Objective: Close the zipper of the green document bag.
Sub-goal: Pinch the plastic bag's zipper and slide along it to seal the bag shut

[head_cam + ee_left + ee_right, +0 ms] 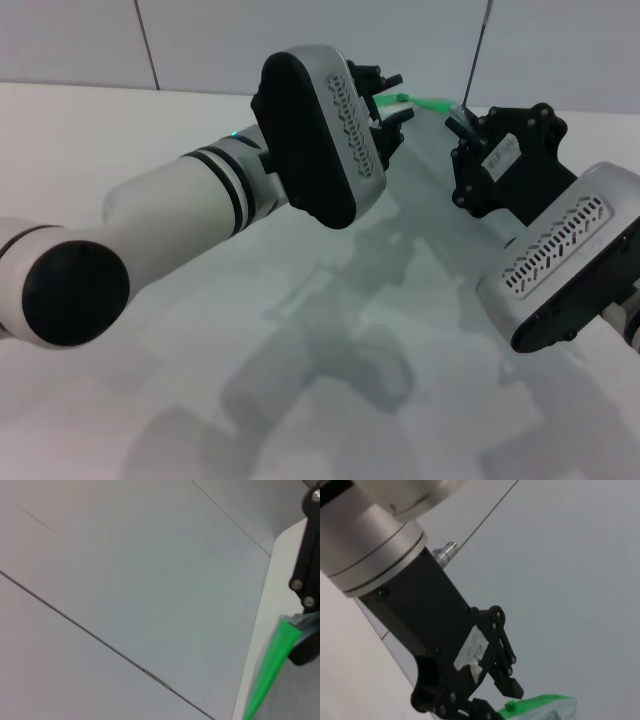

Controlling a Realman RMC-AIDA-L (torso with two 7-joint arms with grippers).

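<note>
My left gripper, already open, will move in and take the zipper deeper, nearer my right gripper (425, 103), before pulling, because the slider tab is at the ends of its fingers.
The zipper (428, 101) is a bright green strip stretched between my two grippers above the far side of the table. My left gripper (393, 99) is open around its left part. In the right wrist view that gripper's fingers stand apart around the strip at the small green slider tab (510, 706). My right gripper (461, 121) is shut on the strip's other end. In the left wrist view black fingers clamp the clear plastic at the end of the zipper (272, 672). The green document bag (295, 700) shows only as translucent grey sheet beside the strip.
A white table (330, 400) fills the head view, with a grey panelled wall (200, 40) behind it. My left forearm (170, 220) crosses the foreground, and my right wrist housing (565, 260) is at the right.
</note>
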